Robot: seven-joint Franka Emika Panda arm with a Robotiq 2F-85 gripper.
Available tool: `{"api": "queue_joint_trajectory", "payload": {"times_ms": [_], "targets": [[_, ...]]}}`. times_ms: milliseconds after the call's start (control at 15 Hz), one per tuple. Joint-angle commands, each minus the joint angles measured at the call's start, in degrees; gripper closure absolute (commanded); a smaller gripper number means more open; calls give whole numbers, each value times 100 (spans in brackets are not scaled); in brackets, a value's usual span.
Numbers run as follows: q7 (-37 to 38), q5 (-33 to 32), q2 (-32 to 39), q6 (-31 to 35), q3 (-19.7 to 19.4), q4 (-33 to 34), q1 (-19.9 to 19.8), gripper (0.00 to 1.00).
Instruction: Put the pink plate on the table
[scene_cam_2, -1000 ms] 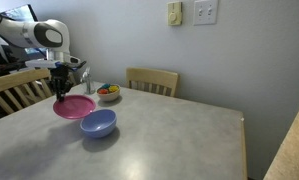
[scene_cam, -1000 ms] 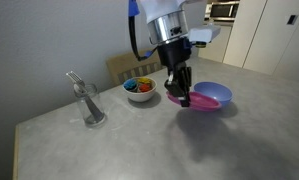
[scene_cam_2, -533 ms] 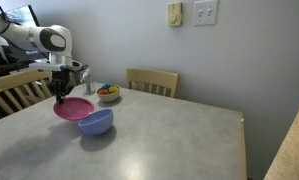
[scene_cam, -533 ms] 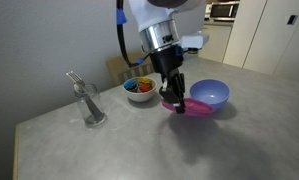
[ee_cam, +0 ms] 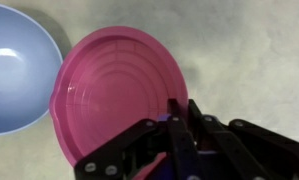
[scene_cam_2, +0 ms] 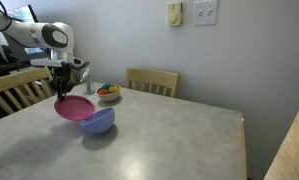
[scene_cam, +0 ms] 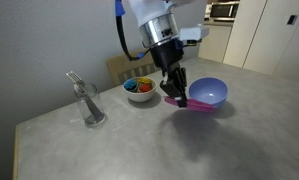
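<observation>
My gripper will set the pink plate down and let go of it on the bare tabletop (scene_cam: 177, 126), just in front of the blue bowl.
The pink plate (scene_cam: 197, 104) hangs tilted in the air, pinched at its near rim by my gripper (scene_cam: 176, 97). In the wrist view the plate (ee_cam: 114, 85) fills the middle and my gripper (ee_cam: 184, 112) is shut on its rim. In an exterior view the plate (scene_cam_2: 75, 107) is held above the light-grey table (scene_cam_2: 159, 140) and partly over the periwinkle-blue bowl (scene_cam_2: 97, 122). The blue bowl (scene_cam: 209, 92) sits on the table (scene_cam: 139, 145) just behind the plate; it also shows in the wrist view (ee_cam: 17, 65).
A small white bowl of colourful bits (scene_cam: 140, 88) stands near the table's back edge, also seen in an exterior view (scene_cam_2: 108, 94). A clear glass with a utensil (scene_cam: 88, 105) stands nearby. Wooden chairs (scene_cam_2: 152, 80) stand against the table's edge.
My gripper has kept the pink plate at the same height and moved it slightly sideways, by the blue bowl. The bowl has shifted slightly on the table.
</observation>
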Motion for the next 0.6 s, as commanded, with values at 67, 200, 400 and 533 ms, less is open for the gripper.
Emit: {"api": "queue_joint_trajectory", "payload": {"times_ms": [67, 200, 400, 533], "targets": [[161, -100, -234, -267, -142, 38, 53, 97], [200, -115, -271, -341, -167, 67, 59, 97], [178, -83, -235, -384, -165, 136, 47, 97], [93, -14, -130, -370, -134, 208, 15, 97]]}}
